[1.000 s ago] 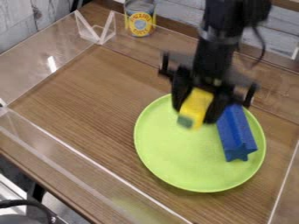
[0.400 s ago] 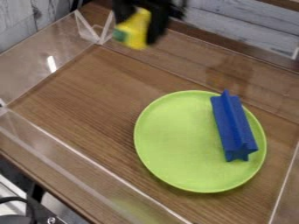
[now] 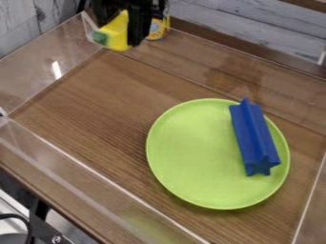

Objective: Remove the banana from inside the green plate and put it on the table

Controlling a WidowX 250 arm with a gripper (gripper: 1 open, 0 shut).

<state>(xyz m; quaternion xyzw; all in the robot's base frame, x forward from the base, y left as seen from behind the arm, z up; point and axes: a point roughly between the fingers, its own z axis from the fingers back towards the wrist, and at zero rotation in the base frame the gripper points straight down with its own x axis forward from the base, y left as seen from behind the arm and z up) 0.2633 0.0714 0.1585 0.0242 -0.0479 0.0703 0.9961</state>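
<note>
Next, I need to lower the yellow banana to the bare wood (image 3: pixel 111 74) that lies in front of the small yellow-labelled can; it's too early to open my gripper.
The yellow banana (image 3: pixel 113 33) hangs in the air over the far left part of the table (image 3: pixel 102 105), well away from the green plate (image 3: pixel 192 152). My gripper (image 3: pixel 124 23) is shut on it, its black fingers reaching down from the top edge of the view on either side of the banana. Most of the arm is out of view. The plate lies at the right front of the table and holds only a long blue ridged block (image 3: pixel 254 138) along its right side.
A small yellow-labelled can (image 3: pixel 158 29) stands at the back, just right of and behind the gripper. Low clear acrylic walls (image 3: pixel 38 71) border the table on all sides. Bare wood shows left of the plate.
The gripper has lifted the banana out of the plate and carried it up and to the far left, toward the back wall. The plate and blue block have stayed put.
</note>
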